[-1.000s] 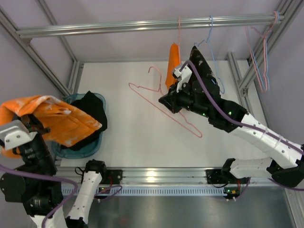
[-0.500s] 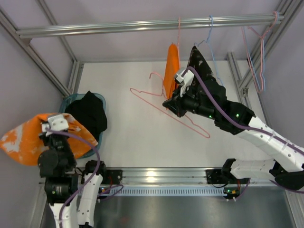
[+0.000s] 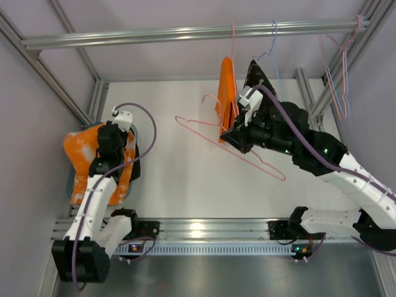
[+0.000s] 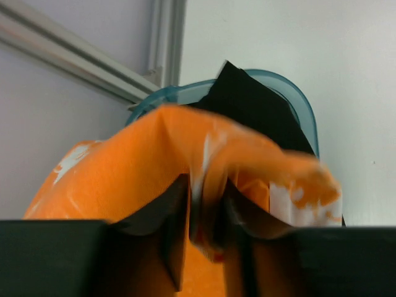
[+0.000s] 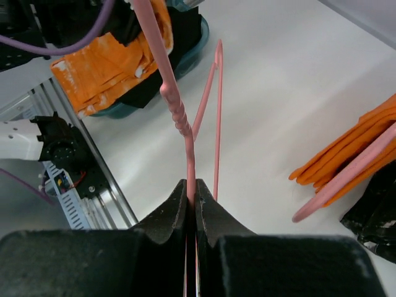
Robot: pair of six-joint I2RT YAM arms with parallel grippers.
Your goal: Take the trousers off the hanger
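Observation:
My right gripper is holding the pink hanger close to its hook, so my left gripper should hold the corner on the basket side while my right gripper takes the opposite corner (image 3: 282, 177).
The orange trousers (image 3: 83, 158) with whitish marks hang from my left gripper (image 3: 110, 147) over the teal basket at the left. In the left wrist view the gripper (image 4: 207, 185) is shut on a fold of the trousers (image 4: 124, 173). My right gripper (image 3: 230, 137) is shut on the pink wire hanger (image 3: 260, 162), which it holds bare above the white table. The right wrist view shows the gripper (image 5: 192, 184) pinching the hanger's wire (image 5: 176, 105) and the trousers (image 5: 105, 62) far off.
The teal basket (image 4: 291, 86) holds a black garment (image 4: 247, 99). Another orange cloth (image 3: 228, 86) hangs on a pink hanger from the top rail (image 3: 154, 34), beside a black speckled garment (image 3: 255, 74) on a light blue hanger. More hangers (image 3: 337, 68) hang at the right.
My left arm has swung the trousers from the far left down and inward over the basket. My right gripper has carried the pink hanger a little to the right.

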